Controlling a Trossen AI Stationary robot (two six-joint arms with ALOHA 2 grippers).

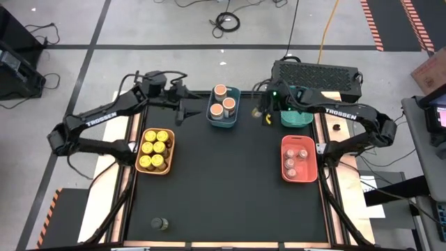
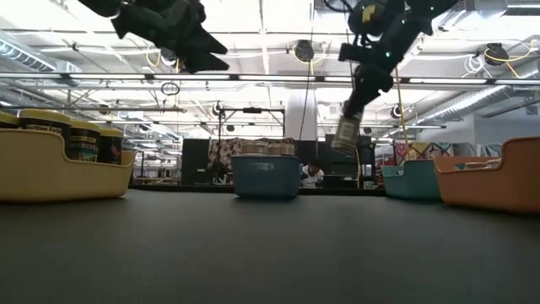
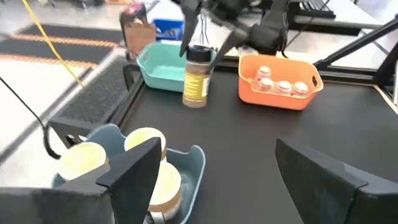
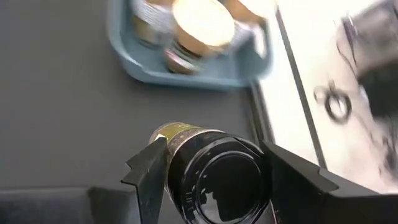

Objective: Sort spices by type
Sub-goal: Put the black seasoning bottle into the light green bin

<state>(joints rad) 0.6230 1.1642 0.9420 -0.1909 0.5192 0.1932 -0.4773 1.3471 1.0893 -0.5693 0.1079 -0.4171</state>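
Observation:
My right gripper releases the black-capped seasoning bottle next inside the far end of the teal bin (image 1: pixel 290 102), near the black box.
My right gripper (image 1: pixel 267 115) is shut on a small dark-lidded olive jar (image 3: pixel 197 79) and holds it in the air between the blue bin (image 1: pixel 224 120) and the teal bin (image 1: pixel 296 117). The blue bin holds three peach-topped jars (image 1: pixel 223 103). My left gripper (image 1: pixel 182 111) hovers open just left of the blue bin, with nothing between its fingers (image 3: pixel 134 165). Yellow-lidded jars (image 1: pixel 155 148) stand in the orange bin at the left. Pinkish-topped jars (image 1: pixel 296 157) stand in the red bin at the right. One more dark jar (image 1: pixel 160 223) stands alone on the mat near the front edge. My right gripper pinches the olive jar at its black lid end (image 3: pixel 199 53) between the two fingers (image 4: pixel 149 171), one on each side. The fingers come from above, slanting down. The jar hangs below them, slightly tilted (image 2: pixel 346 133), clear of the table.
The black mat (image 1: pixel 230 181) lies bare in the middle between the bins. A black box (image 1: pixel 317 73) sits behind the teal bin at the far edge. Copper strips (image 1: pixel 127 181) run along the mat's left and right sides.

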